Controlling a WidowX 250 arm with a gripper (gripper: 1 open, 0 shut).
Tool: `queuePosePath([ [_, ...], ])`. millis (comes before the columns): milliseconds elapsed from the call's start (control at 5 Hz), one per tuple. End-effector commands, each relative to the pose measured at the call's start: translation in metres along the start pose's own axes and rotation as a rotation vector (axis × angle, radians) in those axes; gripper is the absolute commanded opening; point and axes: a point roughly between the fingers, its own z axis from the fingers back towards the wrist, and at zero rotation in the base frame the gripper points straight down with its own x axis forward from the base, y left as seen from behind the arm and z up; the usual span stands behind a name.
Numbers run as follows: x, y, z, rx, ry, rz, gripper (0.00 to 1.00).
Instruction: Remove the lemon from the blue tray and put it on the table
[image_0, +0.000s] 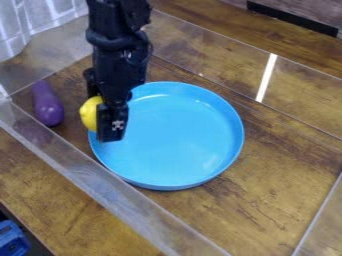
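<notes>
I should let go of the yellow lemon with my gripper on the bare wood (269, 202) between the blue tray and the near corner of the table. The lemon hangs above the tray's rim now.
The yellow lemon (90, 113) sits between the fingers of my gripper (102, 118), which is shut on it. It hangs just above the left rim of the blue tray (181, 140), partly hidden by the black fingers. The black arm comes down from the top of the view. The wooden table (274, 190) surrounds the tray, and the tray's inside holds nothing else.
A purple eggplant (48, 103) lies on the table left of the tray, close to the held lemon. Clear plastic walls (80, 175) edge the table at the front and left. Bare wood shows right of and behind the tray.
</notes>
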Motion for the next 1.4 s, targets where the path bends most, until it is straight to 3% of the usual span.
queuePosePath([
  [0, 0.014, -0.003, 0.04, 0.08, -0.06, -0.019, 0.0],
  [400, 0.04, -0.035, 0.063, 0.11, -0.097, -0.086, 0.0],
  [600, 0.07, -0.059, 0.066, 0.115, -0.112, -0.111, 0.0],
  [800, 0.103, -0.081, 0.061, 0.114, -0.122, -0.145, 0.0],
  [1000, 0.125, -0.1, 0.049, 0.106, -0.119, -0.161, 0.0],
  [1200, 0.138, -0.115, 0.029, 0.085, -0.111, -0.17, 0.0],
])
